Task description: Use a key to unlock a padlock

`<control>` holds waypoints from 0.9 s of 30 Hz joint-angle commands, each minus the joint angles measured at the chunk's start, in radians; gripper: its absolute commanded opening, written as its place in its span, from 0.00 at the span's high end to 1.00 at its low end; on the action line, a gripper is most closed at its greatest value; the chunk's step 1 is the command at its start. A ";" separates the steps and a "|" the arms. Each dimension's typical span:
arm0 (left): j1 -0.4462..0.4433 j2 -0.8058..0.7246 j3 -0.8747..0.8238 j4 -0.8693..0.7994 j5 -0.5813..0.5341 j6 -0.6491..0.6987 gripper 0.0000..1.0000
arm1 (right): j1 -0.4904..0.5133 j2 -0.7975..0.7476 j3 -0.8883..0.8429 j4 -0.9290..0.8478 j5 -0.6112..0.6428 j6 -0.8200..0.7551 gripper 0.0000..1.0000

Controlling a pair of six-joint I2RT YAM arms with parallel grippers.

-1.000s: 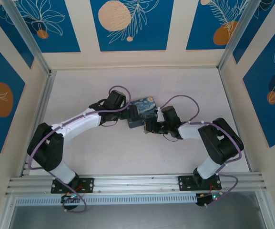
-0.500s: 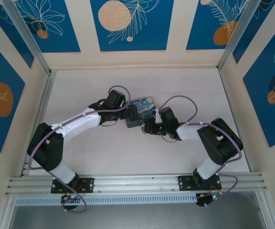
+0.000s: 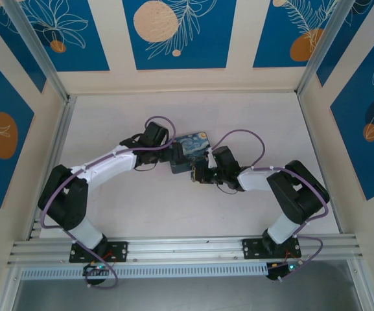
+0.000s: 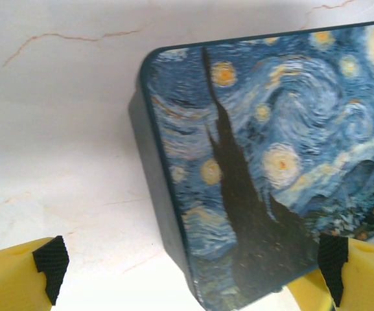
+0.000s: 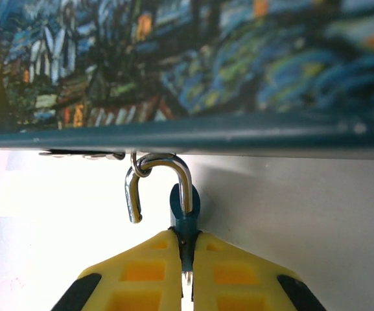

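My right fingers grip the padlock body's lower end, so next I open and grip the body nearer the shackle (image 5: 185,217) before turning the padlock.
The padlock (image 5: 185,206) has a small blue body, and its silvery shackle (image 5: 166,166) is hooked through a ring under the edge of the blue swirl-painted tin (image 5: 193,58). One shackle end hangs free of the body. My right gripper (image 5: 187,249) is shut on the padlock body from below. A thin metal sliver (image 5: 188,280) shows between its fingers; I cannot tell if it is the key. My left gripper (image 4: 192,265) stands open astride the tin's near corner (image 4: 251,194), one pad (image 4: 50,265) off to the left. From above, both grippers meet at the tin (image 3: 193,144).
The tin lies in the middle of a pale marbled table (image 3: 122,207). Patterned blue and cream walls (image 3: 174,32) and metal frame rails (image 3: 50,149) close in the table. Purple cables (image 3: 238,136) loop over both wrists.
The right gripper has edged left toward the tin and its fingers have closed on the padlock body. The left gripper has stayed open and shifted only slightly.
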 commanded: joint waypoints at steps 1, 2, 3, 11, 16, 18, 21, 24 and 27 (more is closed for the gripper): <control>0.021 0.011 0.018 -0.032 -0.030 0.035 0.00 | 0.007 0.023 0.006 -0.051 0.011 0.011 0.84; 0.023 0.014 0.017 -0.029 -0.029 0.035 0.00 | 0.009 0.022 0.007 -0.055 0.015 0.013 0.78; 0.024 0.013 0.014 -0.025 -0.026 0.038 0.00 | 0.012 0.021 0.009 -0.059 0.022 0.011 0.73; 0.037 0.016 0.005 -0.004 -0.001 0.040 0.00 | 0.064 0.023 0.052 -0.154 0.157 -0.022 0.65; 0.046 0.015 -0.003 0.004 0.012 0.043 0.00 | 0.090 0.042 0.073 -0.168 0.210 -0.041 0.65; 0.048 0.015 -0.007 0.007 0.016 0.046 0.00 | 0.100 0.049 0.082 -0.171 0.222 -0.039 0.65; 0.054 0.017 -0.017 0.014 0.028 0.046 0.00 | 0.110 0.063 0.100 -0.175 0.235 -0.031 0.66; 0.061 0.020 -0.023 0.021 0.037 0.047 0.00 | 0.115 0.078 0.108 -0.173 0.241 -0.017 0.70; 0.065 0.021 -0.030 0.028 0.039 0.048 0.00 | 0.115 0.079 0.102 -0.171 0.240 -0.001 0.79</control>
